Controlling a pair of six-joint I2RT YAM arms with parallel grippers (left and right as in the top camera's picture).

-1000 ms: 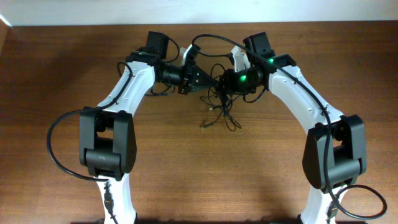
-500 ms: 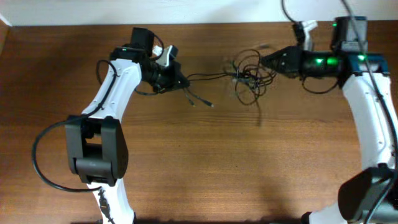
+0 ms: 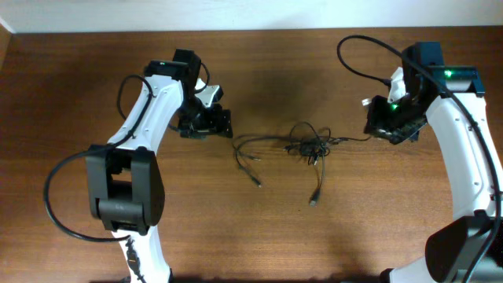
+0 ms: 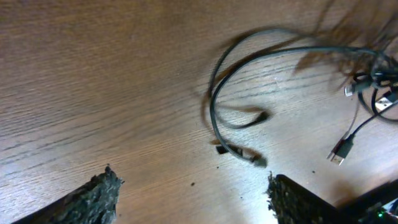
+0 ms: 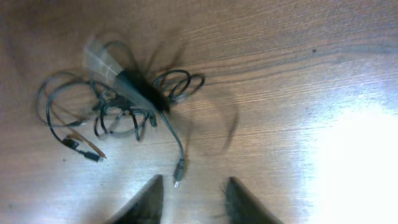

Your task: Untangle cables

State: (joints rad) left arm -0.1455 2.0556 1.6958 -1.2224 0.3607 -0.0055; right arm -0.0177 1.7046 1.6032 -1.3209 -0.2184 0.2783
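Note:
Next, I close my left gripper on the knot (image 3: pixel 300 147) (image 4: pixel 374 76) of the black cables, where the thin strands go into the bunched loops.
The cables (image 3: pixel 306 146) lie in a loose black tangle on the wooden table between my two arms. Thin strands run left from it (image 3: pixel 245 145), and plug ends trail toward the front (image 3: pixel 314 200). My left gripper (image 3: pixel 223 124) stands open just left of the strands. In its wrist view the left gripper (image 4: pixel 193 196) has nothing between its fingers (image 4: pixel 93 196), and a cable loop (image 4: pixel 214 106) lies ahead. My right gripper (image 3: pixel 374 129) stands open to the right of the tangle. In the right wrist view a plug end (image 5: pixel 178 169) lies just ahead of the right gripper (image 5: pixel 193 200), with the knot (image 5: pixel 127 99) farther off.
The brown wooden table (image 3: pixel 251 236) runs to a white wall edge at the back. Thick black arm cables loop beside the left arm (image 3: pixel 55 189) and above the right arm (image 3: pixel 354 55).
Both grippers have let go of the cables. The cords, pulled taut between the grippers half a second ago, now lie slack on the table. The right arm has moved outward and up.

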